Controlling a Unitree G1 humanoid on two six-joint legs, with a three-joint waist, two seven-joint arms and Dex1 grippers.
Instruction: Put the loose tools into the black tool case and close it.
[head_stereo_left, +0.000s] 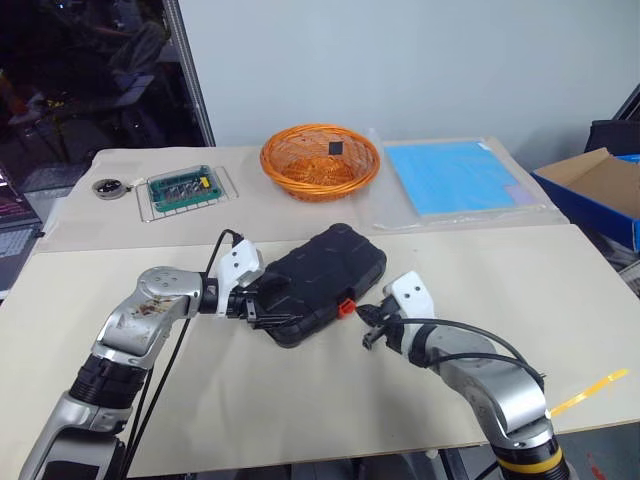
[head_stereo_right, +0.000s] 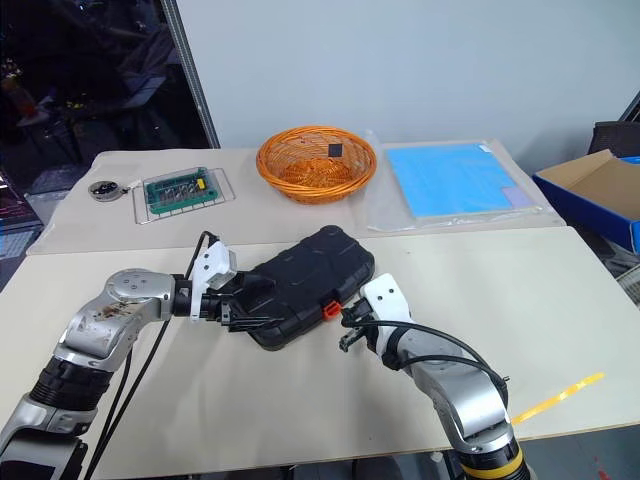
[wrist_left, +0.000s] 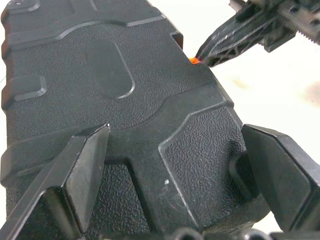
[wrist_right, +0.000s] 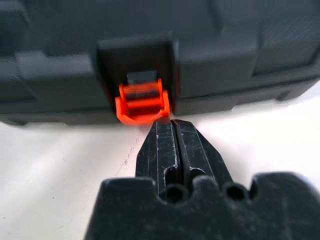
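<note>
The orange latch meets my right gripper's shut fingers at only one lower corner, so my right gripper will open and take the latch (wrist_right: 143, 103) by both sides.
The black tool case (head_stereo_left: 322, 272) lies closed in the middle of the table, its lid down. Its small orange latch (wrist_right: 143, 103) faces the front right. My left gripper (head_stereo_left: 254, 311) is open, its two fingers (wrist_left: 82, 170) spread wide over the case's left end. Whether they press on the shell I cannot tell. My right gripper (wrist_right: 172, 131) is shut, with nothing between its fingers. Its tips sit right below the orange latch (head_stereo_left: 346, 308), touching or nearly touching it. The loose tools are out of view.
An orange wicker basket (head_stereo_left: 320, 160) stands behind the case. A green circuit board on a metal wire rack (head_stereo_left: 183, 188) and a small round object (head_stereo_left: 108, 187) lie at the back left. A blue sheet in plastic (head_stereo_left: 455, 178) lies back right, a blue box (head_stereo_left: 598, 192) beyond the right edge.
</note>
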